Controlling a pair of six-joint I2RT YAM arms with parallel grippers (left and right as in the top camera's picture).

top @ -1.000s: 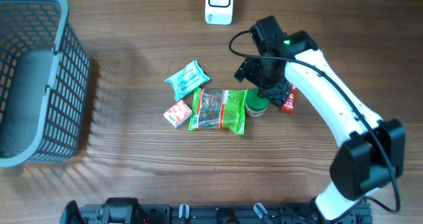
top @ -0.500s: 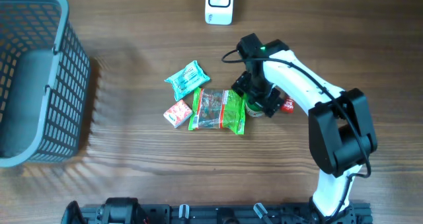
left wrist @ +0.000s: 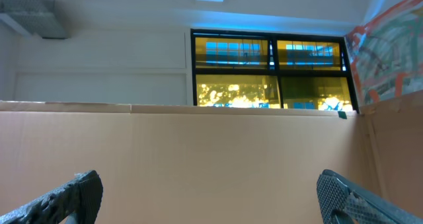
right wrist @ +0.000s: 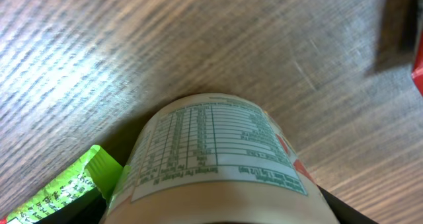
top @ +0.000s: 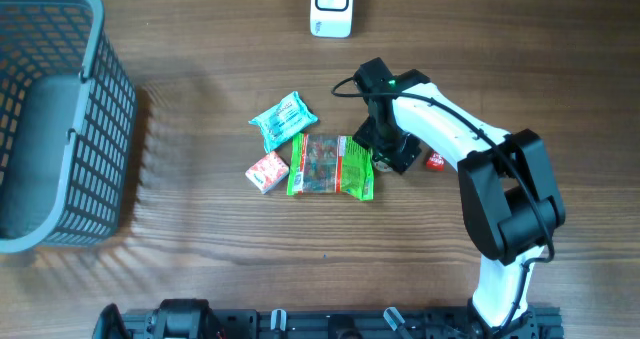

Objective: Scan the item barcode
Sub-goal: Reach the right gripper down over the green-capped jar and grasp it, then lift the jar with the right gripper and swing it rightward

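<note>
The edge of the green packet is between the jar and my right gripper's finger, so I need to open, free the packet and hold the jar alone [right wrist: 215, 151] before I scan.
A pale round jar [right wrist: 215, 158] with a nutrition label stands on the wooden table and fills the lower half of the right wrist view. My right gripper [right wrist: 218, 217] is down over it, a dark finger on each side of the jar. In the overhead view the right gripper [top: 390, 151] hides the jar, just right of a green snack packet [top: 330, 166]. The white scanner [top: 331, 4] stands at the table's far edge. My left gripper [left wrist: 208, 204] is open with nothing in it, facing a cardboard wall, and shows in part at the bottom left edge of the overhead view.
A teal packet [top: 282, 120] and a small red-and-white pack [top: 266, 171] lie left of the green packet. A small red item [top: 437, 161] lies just right of the gripper. A grey mesh basket [top: 100, 99] stands at the far left.
My right gripper has moved left and down over the jar, and its jaws have closed in around it. The left gripper has not changed.
</note>
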